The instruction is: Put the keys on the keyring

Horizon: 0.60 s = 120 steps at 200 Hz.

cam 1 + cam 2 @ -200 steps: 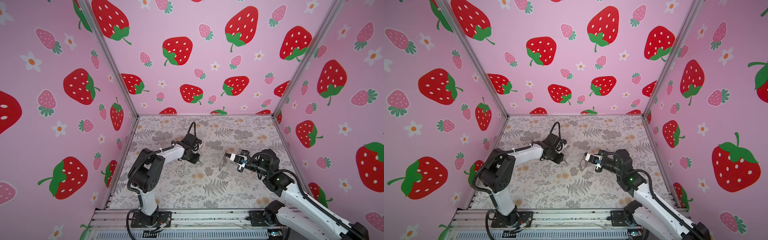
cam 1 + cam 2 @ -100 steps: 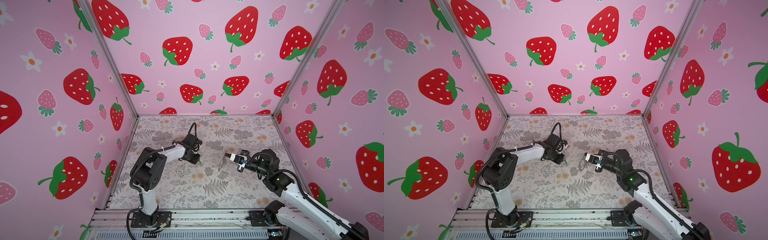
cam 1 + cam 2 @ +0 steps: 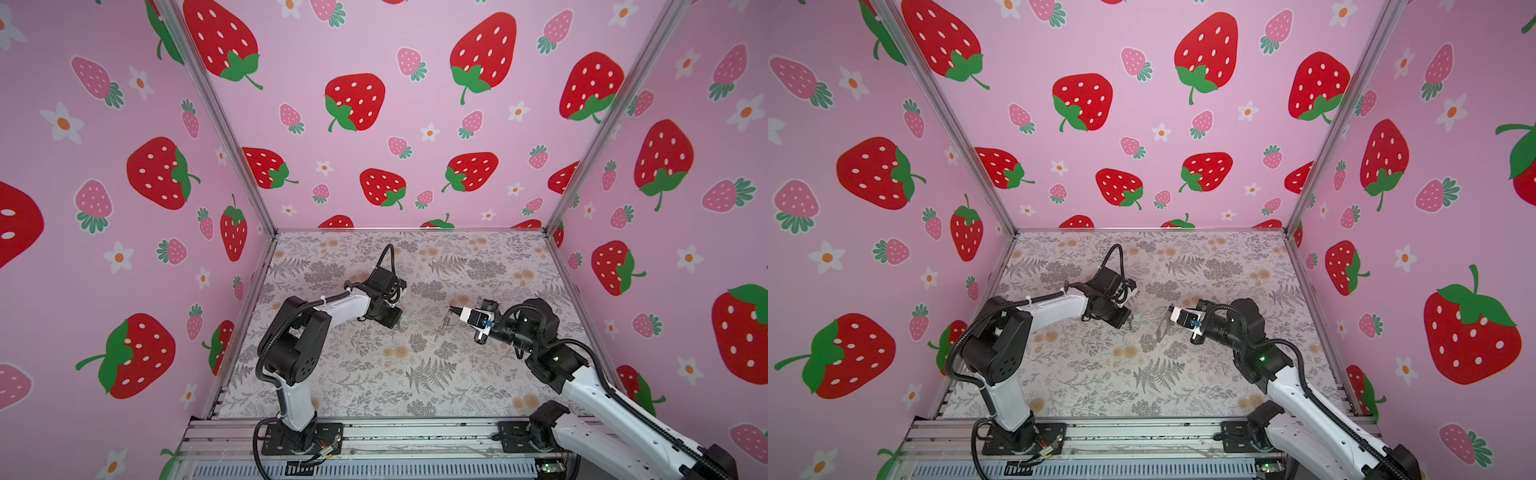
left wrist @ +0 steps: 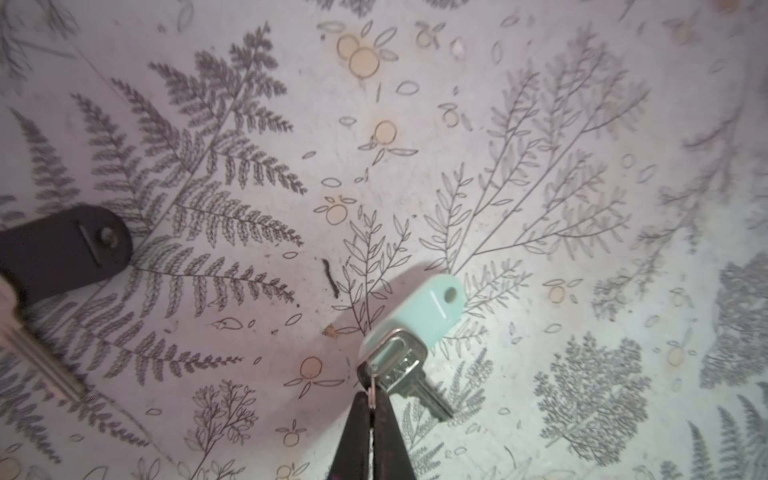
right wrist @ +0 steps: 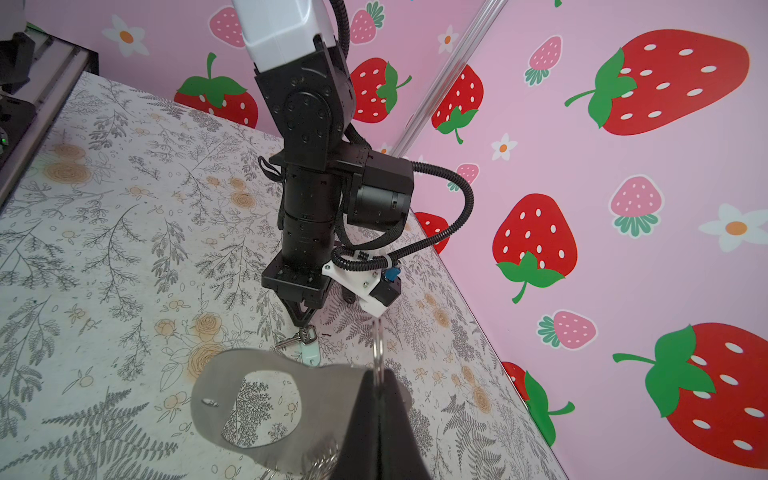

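Observation:
The silver key's head is steeply below my left gripper, which points down at it, so I should put the key down, open, and take its wire ring (image 4: 372,385) at a lower slant.
A silver key (image 4: 409,370) with a mint-green tag (image 4: 428,309) lies on the floral table cloth. My left gripper (image 4: 372,397) points down at it, shut on the thin wire ring at the key's head. A key with a black tag (image 4: 62,249) lies flat on the cloth beside it, untouched. In both top views my left gripper (image 3: 399,323) (image 3: 1128,323) stands at mid-table. My right gripper (image 5: 379,372) is shut on one small ring of the keyring (image 5: 324,399), a flat grey plate with a hole. It holds the keyring (image 3: 442,326) above the cloth, a short way from the left gripper.
Pink strawberry walls (image 3: 374,124) close in the back and both sides. An aluminium rail (image 3: 374,436) with both arm bases runs along the front. A small dark speck (image 4: 331,278) lies on the cloth near the keys.
The left jaws have closed down onto the silver key's wire ring. The right gripper and the keyring have stayed where they were.

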Available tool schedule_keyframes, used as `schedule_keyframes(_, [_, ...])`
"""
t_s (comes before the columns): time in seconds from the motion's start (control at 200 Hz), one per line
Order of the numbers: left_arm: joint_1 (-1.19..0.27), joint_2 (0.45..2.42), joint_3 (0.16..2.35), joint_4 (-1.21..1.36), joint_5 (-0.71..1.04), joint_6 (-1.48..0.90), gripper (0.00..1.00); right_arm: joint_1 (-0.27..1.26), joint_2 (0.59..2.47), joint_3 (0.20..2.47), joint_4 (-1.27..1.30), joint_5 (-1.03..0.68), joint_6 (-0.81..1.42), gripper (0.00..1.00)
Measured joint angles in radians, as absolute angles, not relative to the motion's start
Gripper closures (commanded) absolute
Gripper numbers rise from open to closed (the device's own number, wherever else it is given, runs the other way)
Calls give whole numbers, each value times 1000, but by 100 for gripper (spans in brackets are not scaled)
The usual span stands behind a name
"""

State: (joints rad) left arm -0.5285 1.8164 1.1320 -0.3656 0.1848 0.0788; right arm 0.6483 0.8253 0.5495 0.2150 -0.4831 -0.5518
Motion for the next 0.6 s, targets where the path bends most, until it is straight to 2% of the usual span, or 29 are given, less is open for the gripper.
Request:
schedule_keyframes(0.31, [-531,1596,1105,-343,313,191,100,645,825,548,223,-464,-565,98])
schedule_keyframes(0.6, [-541,1495,1116,-362,401,277,99,645,843,548,227,-458,-574,98])
